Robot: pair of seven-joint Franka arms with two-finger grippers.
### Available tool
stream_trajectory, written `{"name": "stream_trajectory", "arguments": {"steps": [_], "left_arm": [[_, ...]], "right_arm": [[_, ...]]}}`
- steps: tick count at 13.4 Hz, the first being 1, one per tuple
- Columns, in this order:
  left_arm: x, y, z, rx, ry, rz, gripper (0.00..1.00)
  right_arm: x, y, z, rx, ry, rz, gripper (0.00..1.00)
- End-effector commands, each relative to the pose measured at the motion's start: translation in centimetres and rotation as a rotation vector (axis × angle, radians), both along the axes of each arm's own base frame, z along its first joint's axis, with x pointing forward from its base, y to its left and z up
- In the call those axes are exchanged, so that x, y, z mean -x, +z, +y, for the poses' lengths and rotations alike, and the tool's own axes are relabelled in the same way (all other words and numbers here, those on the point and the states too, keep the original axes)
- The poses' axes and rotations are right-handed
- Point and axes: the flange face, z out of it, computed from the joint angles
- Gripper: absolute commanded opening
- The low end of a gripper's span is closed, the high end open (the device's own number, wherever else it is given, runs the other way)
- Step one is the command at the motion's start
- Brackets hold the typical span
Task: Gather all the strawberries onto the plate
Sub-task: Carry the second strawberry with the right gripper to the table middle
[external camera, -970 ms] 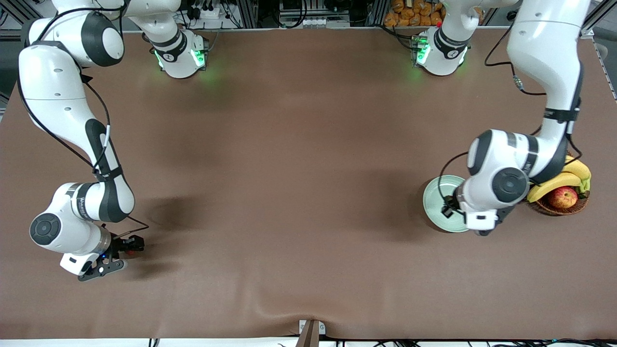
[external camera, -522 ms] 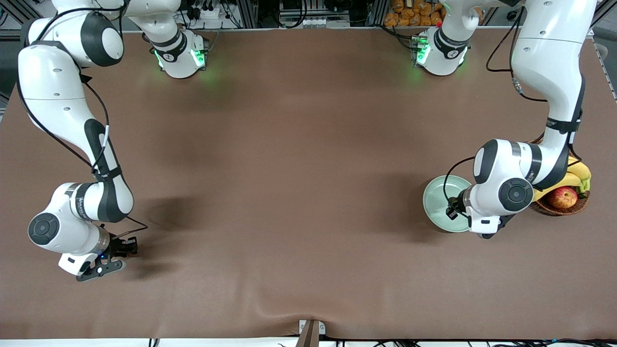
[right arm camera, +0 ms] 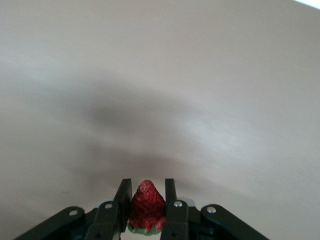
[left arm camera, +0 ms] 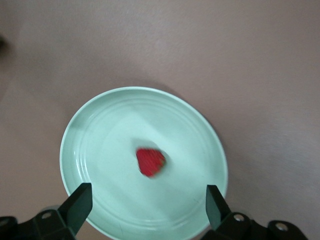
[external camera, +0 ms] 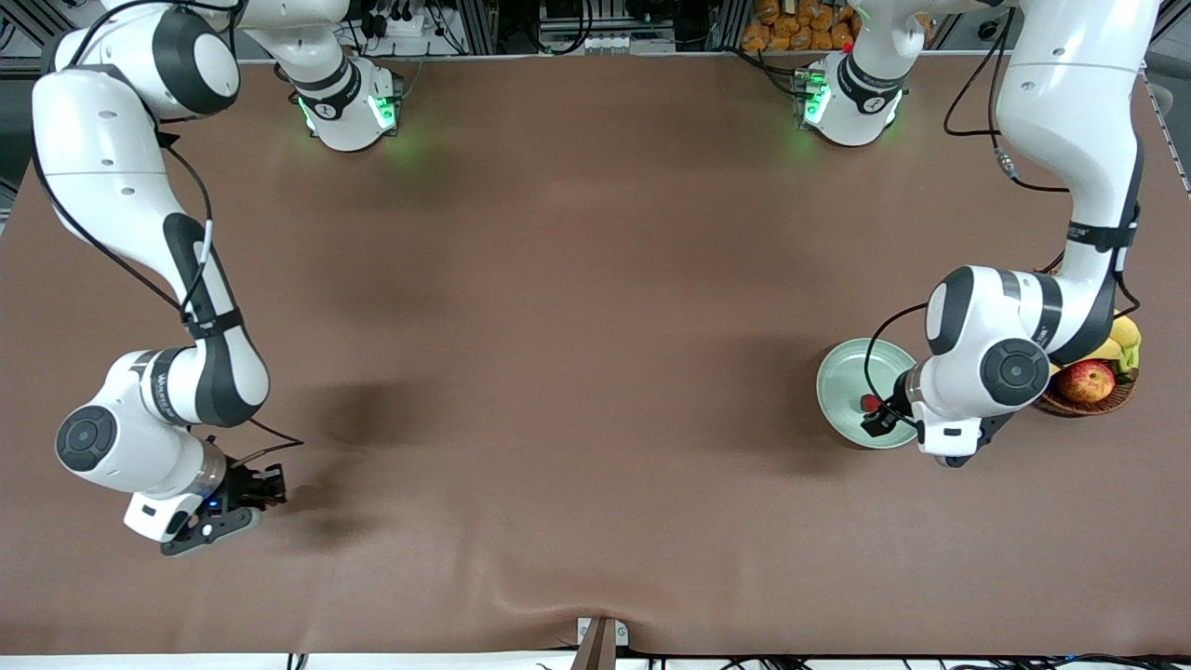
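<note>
Next, my right gripper lets go of the strawberry on the brown cloth [external camera: 659, 356] between my arms, at a spot more than a plate's width away from the plate.
One strawberry [left arm camera: 150, 161] lies loose near the middle of the pale green plate [left arm camera: 100, 130], also seen as a red dot [external camera: 870, 403] on the plate [external camera: 840, 372] in the front view. My left gripper [left arm camera: 149, 200] hangs open just over the plate's edge [external camera: 879, 421], with nothing between its fingers [left arm camera: 80, 202]. My right gripper [right arm camera: 146, 197] is shut on a second strawberry [right arm camera: 146, 206], tip pointing outward and green top toward the palm. It hovers low over the brown cloth at the right arm's end of the table [external camera: 268, 488].
A brown wicker basket [external camera: 1070, 407] with a red-yellow apple [external camera: 1087, 380] and bananas [external camera: 1124, 332] stands beside the plate, partly under the left arm's elbow. The brown cloth [external camera: 577, 372] has a raised fold at its front edge.
My left gripper opened and its strawberry dropped onto the plate. My right gripper shut on its strawberry and shifted a little with it.
</note>
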Motion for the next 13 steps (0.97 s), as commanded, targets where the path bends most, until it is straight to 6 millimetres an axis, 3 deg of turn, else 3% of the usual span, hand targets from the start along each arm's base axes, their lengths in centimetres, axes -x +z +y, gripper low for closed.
{"name": "stream_trajectory", "arguments": {"steps": [1,3,7,10,13], "left_arm": [[0.1,3.6,-2.8,-0.02,-0.043,0.003,1.0],[-0.2,6.1,-5.4,0.001,-0.063,-0.003,1.0],[0.1,8.4,-9.8,0.042,-0.091,-0.033,1.0],[0.7,8.3,-12.1,0.044,-0.021,-0.035,1.0],[1.4,8.2,-14.1,0.041,-0.003,-0.033,1.0]], "right_arm": [[0.4,2.6,3.3,-0.072,0.003,0.006,0.0],[0.6,3.7,7.5,-0.133,-0.062,0.016,0.0],[2.0,4.2,16.8,-0.186,-0.186,0.053,0.0],[4.3,4.5,25.2,-0.193,-0.251,0.086,0.0],[7.9,4.8,34.2,-0.201,-0.349,0.126,0.0]]}}
